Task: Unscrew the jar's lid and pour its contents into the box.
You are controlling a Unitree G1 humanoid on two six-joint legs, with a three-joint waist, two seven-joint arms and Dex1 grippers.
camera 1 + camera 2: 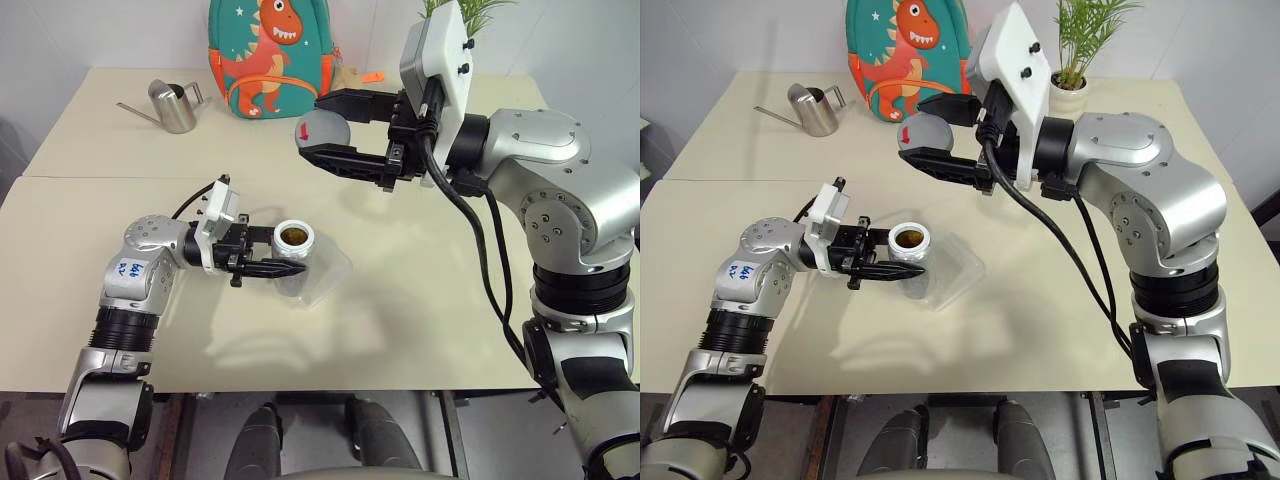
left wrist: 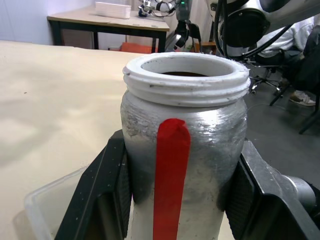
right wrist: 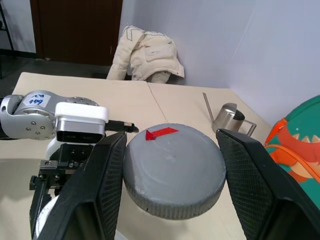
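My right gripper should set the grey lid down on bare table [image 1: 419,258] next to the clear box, opposite my left gripper.
The silvery jar [image 1: 295,243] with a red stripe [image 2: 171,175] stands upright and uncapped over the clear plastic box [image 1: 325,282]. My left gripper [image 1: 272,256] is shut on the jar's body. Its white threaded rim [image 2: 186,80] is bare, and brownish contents [image 1: 293,235] show inside. The round grey lid [image 3: 173,175] with a red mark is lifted well above and behind the jar, with my right gripper [image 1: 322,130] shut on it.
A steel watering can [image 1: 172,105] stands at the table's far left. A dinosaur backpack [image 1: 270,55] leans at the back, with a potted plant [image 1: 1080,50] to its right. Bare table lies in front of the box.
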